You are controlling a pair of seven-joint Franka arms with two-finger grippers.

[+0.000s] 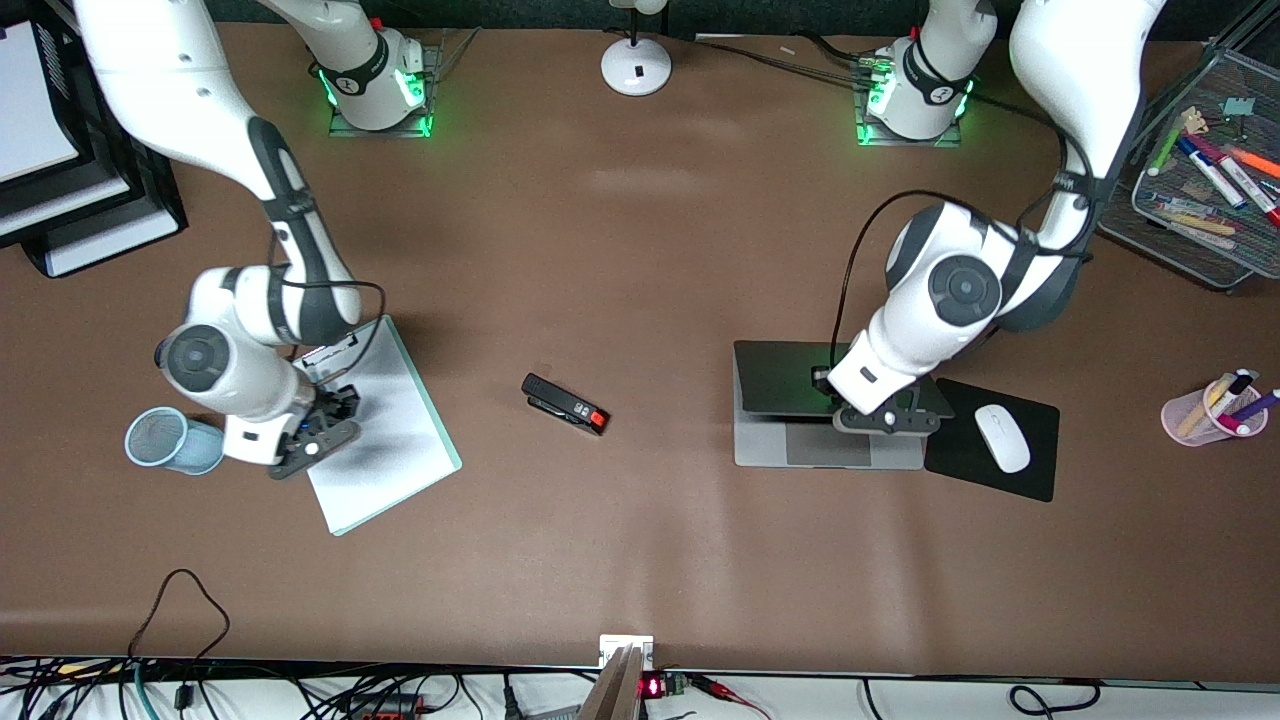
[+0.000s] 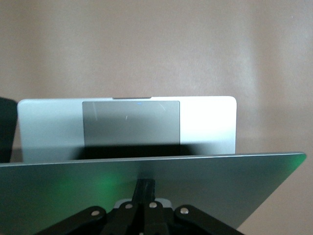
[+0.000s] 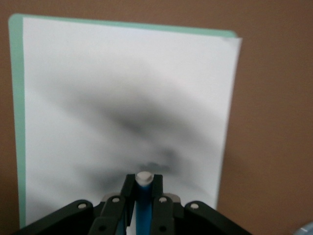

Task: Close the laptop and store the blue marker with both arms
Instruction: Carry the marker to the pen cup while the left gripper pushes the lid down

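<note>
The lid of the laptop will lie flat on the silver-grey base with the trackpad (image 1: 828, 406) (image 2: 129, 160) when my left gripper releases it.
The silver-grey laptop (image 1: 830, 450) lies toward the left arm's end of the table, its lid (image 1: 790, 380) half lowered over the base. In the left wrist view the lid (image 2: 146, 176) slants across the palm rest and trackpad (image 2: 131, 122). My left gripper (image 1: 885, 418) is shut, its tips (image 2: 145, 187) pressed against the lid's back. My right gripper (image 1: 320, 435) hangs over the white clipboard (image 1: 385, 430) and is shut on the blue marker (image 3: 143, 203), whose whitish end pokes out between the fingers (image 3: 128, 188). In the front view the gripper hides the marker.
A light-blue mesh cup (image 1: 170, 440) sits beside the right gripper. A black stapler (image 1: 565, 404) lies mid-table. A white mouse (image 1: 1002, 437) rests on a black pad beside the laptop. A pink pen cup (image 1: 1213, 410) and a mesh tray of markers (image 1: 1190, 230) stand at the left arm's end.
</note>
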